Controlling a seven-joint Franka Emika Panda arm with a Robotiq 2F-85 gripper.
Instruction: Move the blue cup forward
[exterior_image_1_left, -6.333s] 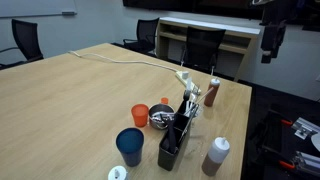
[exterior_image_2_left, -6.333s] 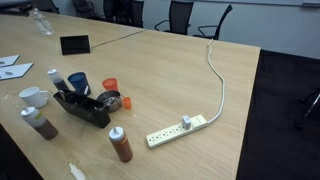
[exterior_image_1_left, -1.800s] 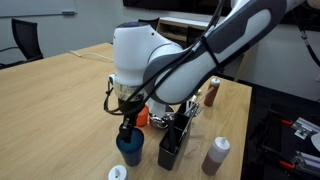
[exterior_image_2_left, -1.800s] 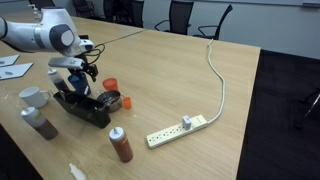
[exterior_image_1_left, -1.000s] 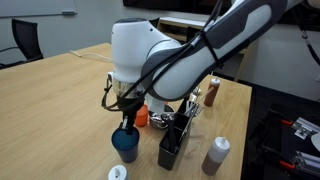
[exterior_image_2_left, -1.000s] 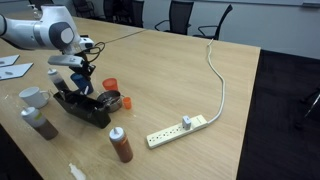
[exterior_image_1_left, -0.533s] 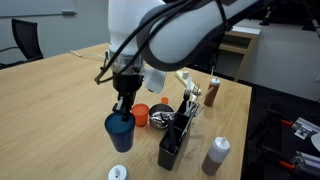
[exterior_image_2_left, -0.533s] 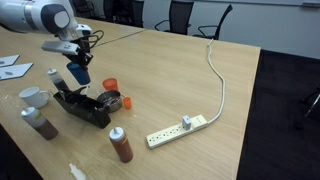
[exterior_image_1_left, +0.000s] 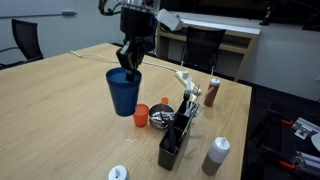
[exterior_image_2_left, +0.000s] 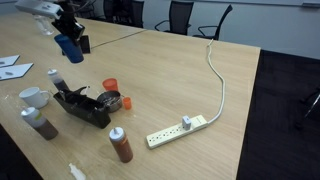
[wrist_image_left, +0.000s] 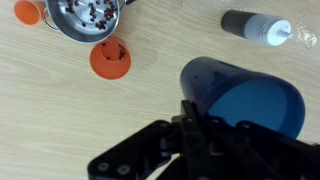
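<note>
Next, my gripper sets the blue cup down on the bare table (exterior_image_1_left: 223, 132), in the space between the black organizer and the edge of the table.
The blue cup (exterior_image_1_left: 124, 92) hangs in the air well above the table, upright, its mouth open to the top. My gripper (exterior_image_1_left: 129, 66) is shut on its rim from above, one finger inside and one outside. In an exterior view the blue cup (exterior_image_2_left: 70, 48) hangs under the gripper (exterior_image_2_left: 71, 38) at the far left, above the table. From the wrist, the blue cup (wrist_image_left: 245, 105) fills the lower right, with my gripper (wrist_image_left: 200, 112) clamped on its near rim. The smaller orange cup (exterior_image_1_left: 141, 115) stands on the table below.
A metal bowl (exterior_image_1_left: 162, 118), a black organizer (exterior_image_1_left: 175, 140) with utensils and two brown bottles (exterior_image_1_left: 215, 155) stand near the table's edge. A white power strip (exterior_image_2_left: 180, 128) with its cable lies further along. A white cup (exterior_image_2_left: 32, 97) stands beside the organizer (exterior_image_2_left: 82, 107).
The blue cup has left the table beside the organizer. My gripper has carried it up and away from the organizer, now shut on its rim.
</note>
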